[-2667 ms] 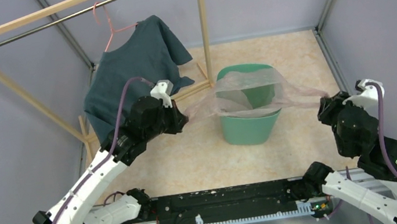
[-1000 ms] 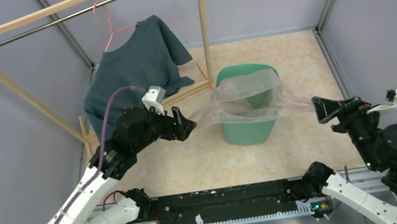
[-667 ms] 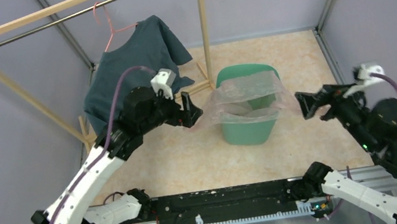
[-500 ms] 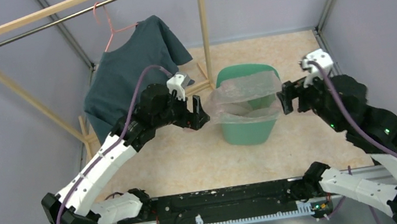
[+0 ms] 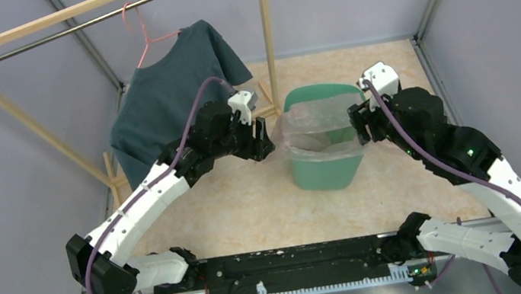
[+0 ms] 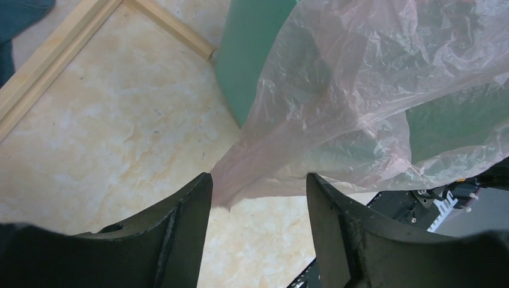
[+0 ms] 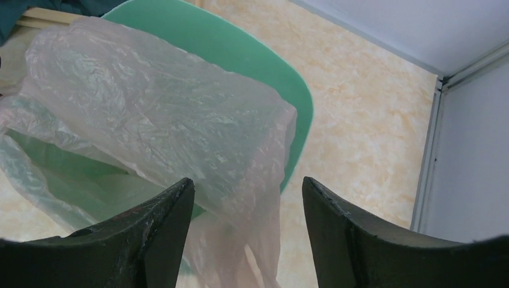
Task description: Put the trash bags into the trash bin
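Observation:
The far edge of the trash bag sags short of the bin's far rim, so the robot's right gripper will grab that edge's corner (image 7: pixel 287 114) and pull it toward the bin's rim.
The pale-pink trash bag (image 5: pixel 319 118) lies draped over the mouth of the mint-green trash bin (image 5: pixel 326 171), slack and crumpled. My left gripper (image 5: pixel 266 140) stands at the bin's left side. In the left wrist view the left gripper (image 6: pixel 258 178) is open, and a loose corner of the bag (image 6: pixel 360 90) hangs between the jaws beside the bin's wall (image 6: pixel 252 48). My right gripper (image 5: pixel 359 124) is at the bin's right rim. In the right wrist view the right gripper (image 7: pixel 247 180) is open too, with the bag (image 7: pixel 156 114) hanging in the gap above the bin (image 7: pixel 240 48).
A wooden clothes rack (image 5: pixel 266 31) stands behind and left of the bin, with a dark teal shirt (image 5: pixel 172 90) on a pink hanger (image 5: pixel 142 37). Grey walls close in on three sides. A black rail (image 5: pixel 296 261) runs along the near edge.
Both arms have swung inward from wide apart to the bin's two sides. The bag's stretched-out corners have gone slack against the bin. Both pairs of jaws have opened wider.

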Robot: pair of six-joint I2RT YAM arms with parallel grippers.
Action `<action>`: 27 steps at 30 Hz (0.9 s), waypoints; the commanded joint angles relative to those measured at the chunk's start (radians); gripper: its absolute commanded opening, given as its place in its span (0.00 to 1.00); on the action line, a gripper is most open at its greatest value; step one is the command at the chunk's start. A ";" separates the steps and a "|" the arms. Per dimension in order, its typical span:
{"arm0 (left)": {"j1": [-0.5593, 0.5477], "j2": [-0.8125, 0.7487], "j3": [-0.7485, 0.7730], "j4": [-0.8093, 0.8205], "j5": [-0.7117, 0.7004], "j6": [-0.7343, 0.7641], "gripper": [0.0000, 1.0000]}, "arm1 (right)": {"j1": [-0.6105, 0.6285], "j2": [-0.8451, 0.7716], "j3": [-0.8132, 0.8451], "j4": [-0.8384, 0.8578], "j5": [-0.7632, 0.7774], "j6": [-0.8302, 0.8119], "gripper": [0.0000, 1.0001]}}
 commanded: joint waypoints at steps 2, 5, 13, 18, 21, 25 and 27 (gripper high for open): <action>0.007 0.013 0.042 0.061 -0.035 -0.002 0.61 | -0.002 0.018 -0.004 0.115 -0.008 -0.003 0.66; 0.006 0.000 0.050 0.050 -0.040 -0.001 0.62 | -0.002 0.027 0.029 0.057 -0.032 -0.005 0.67; 0.006 -0.033 0.062 0.026 -0.052 0.007 0.74 | -0.002 -0.033 0.024 -0.105 -0.134 -0.049 0.87; 0.008 -0.028 0.055 0.030 -0.059 0.010 0.80 | -0.002 -0.038 -0.012 -0.031 -0.008 -0.011 0.82; 0.008 -0.033 0.050 0.035 -0.050 0.004 0.83 | -0.003 -0.029 -0.036 0.077 0.009 0.009 0.72; 0.012 -0.035 0.055 0.030 -0.078 0.010 0.85 | -0.001 0.004 -0.058 0.166 0.034 -0.004 0.64; 0.018 -0.030 0.055 0.032 -0.078 0.015 0.85 | -0.002 0.026 -0.053 0.186 0.045 -0.009 0.57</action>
